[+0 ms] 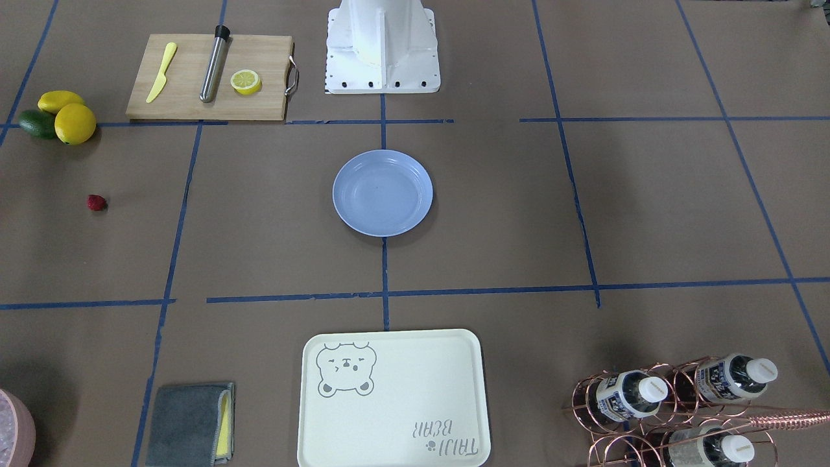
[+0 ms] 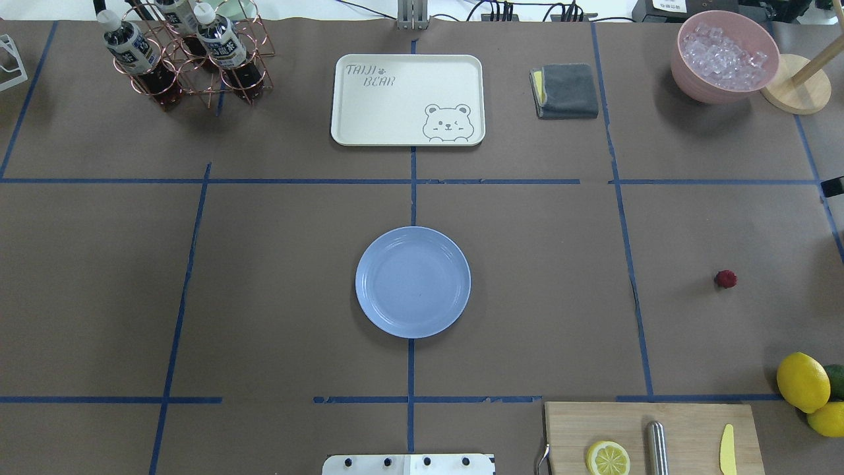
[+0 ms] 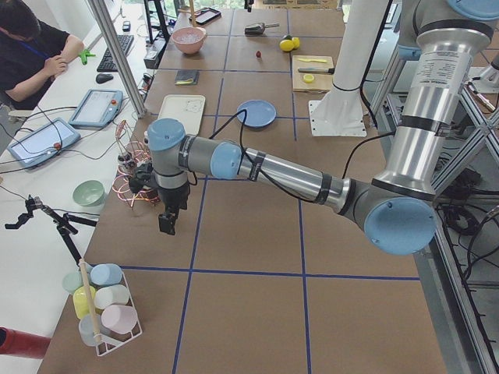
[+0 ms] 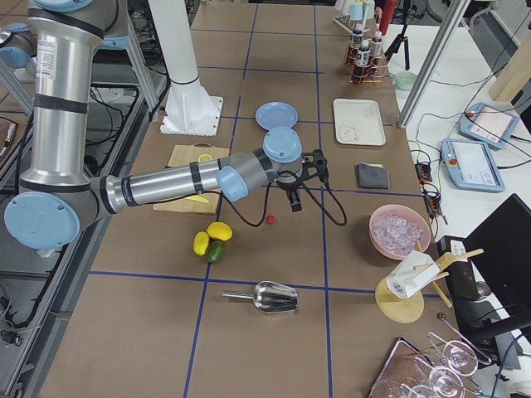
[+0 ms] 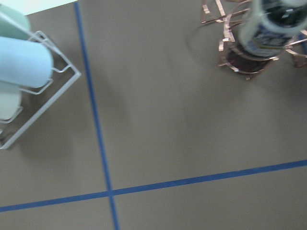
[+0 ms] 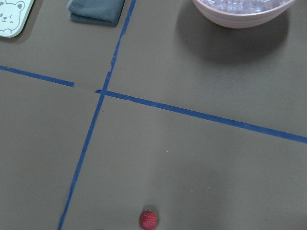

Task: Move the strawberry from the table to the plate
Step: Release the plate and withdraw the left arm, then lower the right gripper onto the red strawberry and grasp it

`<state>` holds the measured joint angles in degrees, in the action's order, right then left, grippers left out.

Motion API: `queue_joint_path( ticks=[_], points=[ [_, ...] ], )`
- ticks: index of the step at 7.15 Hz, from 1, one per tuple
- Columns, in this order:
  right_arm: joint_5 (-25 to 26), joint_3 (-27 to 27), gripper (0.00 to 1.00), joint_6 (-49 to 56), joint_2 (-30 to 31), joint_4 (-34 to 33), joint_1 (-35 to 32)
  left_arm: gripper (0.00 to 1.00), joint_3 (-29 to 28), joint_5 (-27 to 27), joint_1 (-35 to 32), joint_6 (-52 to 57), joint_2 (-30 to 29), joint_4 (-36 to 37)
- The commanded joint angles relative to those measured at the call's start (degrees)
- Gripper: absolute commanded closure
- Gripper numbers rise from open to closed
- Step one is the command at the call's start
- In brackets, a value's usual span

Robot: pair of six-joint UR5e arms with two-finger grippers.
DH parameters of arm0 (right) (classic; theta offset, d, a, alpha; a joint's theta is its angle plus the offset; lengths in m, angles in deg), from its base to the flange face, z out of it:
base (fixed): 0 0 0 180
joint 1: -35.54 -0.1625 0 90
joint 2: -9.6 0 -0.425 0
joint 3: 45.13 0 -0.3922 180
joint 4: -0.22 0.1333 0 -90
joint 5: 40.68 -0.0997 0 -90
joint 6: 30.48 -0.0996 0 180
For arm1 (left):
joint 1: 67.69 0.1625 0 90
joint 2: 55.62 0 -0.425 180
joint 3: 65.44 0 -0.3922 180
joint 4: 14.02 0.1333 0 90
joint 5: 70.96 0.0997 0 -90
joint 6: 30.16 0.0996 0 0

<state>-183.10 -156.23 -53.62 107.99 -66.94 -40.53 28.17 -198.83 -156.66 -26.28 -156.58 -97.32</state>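
I need to move my right gripper to the strawberry next and close it around the middle of its red body (image 1: pixel 96 203) (image 6: pixel 148 220).
The strawberry (image 1: pixel 96 203) (image 2: pixel 725 279) lies alone on the brown table (image 1: pixel 259 214), far out on the robot's right. It also shows at the bottom of the right wrist view (image 6: pixel 148 220). The blue plate (image 1: pixel 382 192) (image 2: pixel 413 282) sits empty at the table's centre. My right gripper (image 4: pixel 295 203) hangs above the table just beyond the strawberry (image 4: pixel 270 220); I cannot tell if it is open or shut. My left gripper (image 3: pixel 166 224) hangs open near the bottle rack (image 3: pixel 132 183), far from the plate (image 3: pixel 256 114).
Two lemons (image 2: pixel 802 381) and an avocado sit near the strawberry. Beside them is a cutting board (image 2: pixel 692 422) with a lemon half, a knife and a metal cylinder. A bear tray (image 2: pixel 407 99), grey cloth (image 2: pixel 567 90), ice bowl (image 2: pixel 724 56) and bottle rack (image 2: pixel 191 56) line the far edge.
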Motion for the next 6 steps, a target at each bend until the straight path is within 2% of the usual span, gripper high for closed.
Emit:
queue_joint_path(
  ticks=[1, 2, 3, 5, 6],
  points=[
    [12.6, 1.2, 0.00, -15.0, 2.9, 11.2, 12.4, 0.00, -0.5, -4.4, -2.0, 3.4, 2.4, 0.7],
    [19.3, 1.8, 0.00, -18.8, 3.2, 13.0, 17.9, 0.00, -0.4, -4.4, -2.0, 3.4, 2.5, 0.7],
    [23.5, 3.6, 0.01, -19.3, 3.3, 13.5, 21.8, 0.00, -0.5, -4.4, -2.0, 3.4, 2.5, 0.6],
    [28.5, 7.9, 0.02, -22.3, 3.3, 17.4, 27.2, 0.00, -0.5, -4.7, -2.0, 3.9, 4.5, 0.2],
    [31.5, 8.0, 0.04, -24.8, 3.3, 18.3, 29.9, 0.00, 0.1, -5.0, -2.0, 3.9, 5.1, 0.3]
  ],
)
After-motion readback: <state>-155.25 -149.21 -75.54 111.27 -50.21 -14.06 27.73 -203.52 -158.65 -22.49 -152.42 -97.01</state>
